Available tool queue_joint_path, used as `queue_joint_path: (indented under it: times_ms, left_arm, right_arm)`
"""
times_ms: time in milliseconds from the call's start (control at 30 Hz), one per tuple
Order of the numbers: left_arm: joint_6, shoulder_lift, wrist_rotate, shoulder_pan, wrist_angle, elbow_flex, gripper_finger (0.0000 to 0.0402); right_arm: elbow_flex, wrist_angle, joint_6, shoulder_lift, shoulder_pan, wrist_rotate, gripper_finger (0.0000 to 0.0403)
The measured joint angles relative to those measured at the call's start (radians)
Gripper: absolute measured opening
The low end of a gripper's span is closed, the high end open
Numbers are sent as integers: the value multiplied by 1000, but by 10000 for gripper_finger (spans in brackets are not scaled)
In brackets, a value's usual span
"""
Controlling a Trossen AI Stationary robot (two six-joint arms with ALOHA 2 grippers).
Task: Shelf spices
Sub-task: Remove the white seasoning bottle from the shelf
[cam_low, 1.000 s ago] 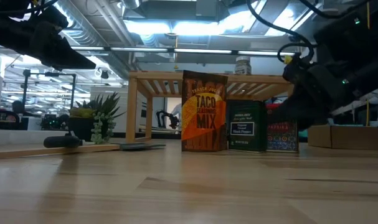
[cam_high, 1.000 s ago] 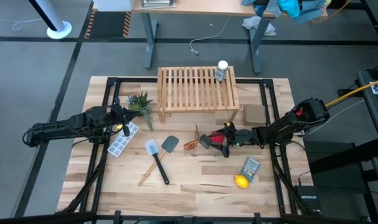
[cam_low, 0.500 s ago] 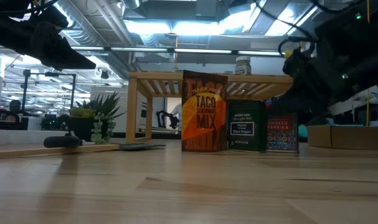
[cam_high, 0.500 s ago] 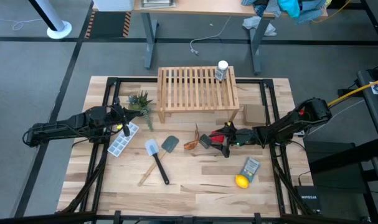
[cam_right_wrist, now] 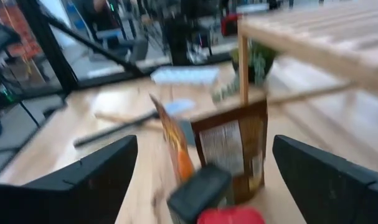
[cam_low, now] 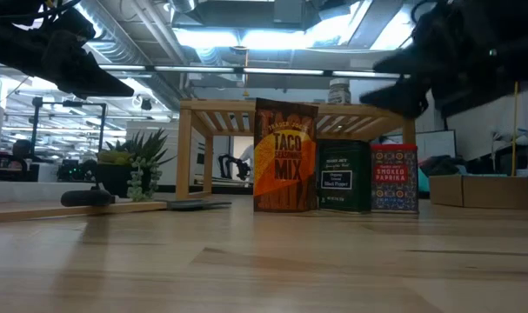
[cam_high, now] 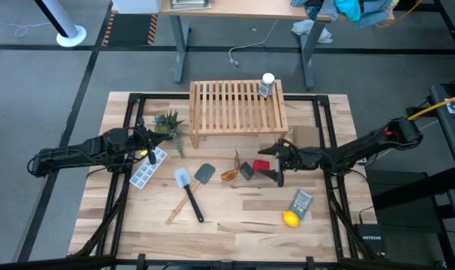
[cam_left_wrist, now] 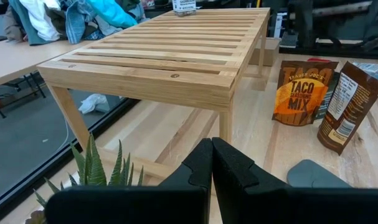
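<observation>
The white-capped bottle is on the far corner of the wooden shelf. I should next move my right gripper to the white-capped bottle's body (cam_high: 265,89), below the cap, and close it there.
The wooden shelf (cam_high: 238,105) stands at the far middle of the table, with a white-capped bottle (cam_high: 267,85) upright on its right far corner. In front of the shelf two amber packets (cam_low: 285,156), a black box (cam_low: 344,176) and a red box (cam_low: 394,178) stand upright on the table in a row. My right gripper (cam_high: 274,163) hangs open above and just right of the red box (cam_high: 261,165), clear of it. My left gripper (cam_high: 148,146) is shut on nothing, at the table's left beside the plant.
A small potted plant (cam_high: 169,124), an ice tray (cam_high: 147,169) and two spatulas (cam_high: 188,191) lie left of the middle. A lemon (cam_high: 290,218) and a grey-blue packet (cam_high: 302,202) lie near the front right. A cardboard box (cam_high: 306,136) sits right of the shelf.
My right gripper has risen from around the red box and drawn back a little toward the table's right edge, tipping up toward level, its fingers wide apart throughout. The red box stays upright on the table and now shows whole in the low view.
</observation>
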Motion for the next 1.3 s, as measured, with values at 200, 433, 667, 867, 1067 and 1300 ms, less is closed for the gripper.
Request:
queue_joint_path:
  times_ms: [200,433,667,867,1067,1300]
  left_arm:
    - [0,0,0,0,-1,0,4]
    - [0,0,0,0,-1,0,4]
    - [0,0,0,0,0,0,4]
    - [0,0,0,0,1,0,4]
    - [0,0,0,0,1,0,4]
    - [44,0,0,0,1,0,4]
  right_arm:
    - [0,61,0,-55,0,-7,379]
    - [1,133,-62,-54,0,10,378]
    - [1,260,-129,-53,0,43,379]
    - [30,306,-396,-53,0,363,379]
    - [127,305,-608,-53,-70,784,379]
    - [182,237,-608,-53,-289,680,379]
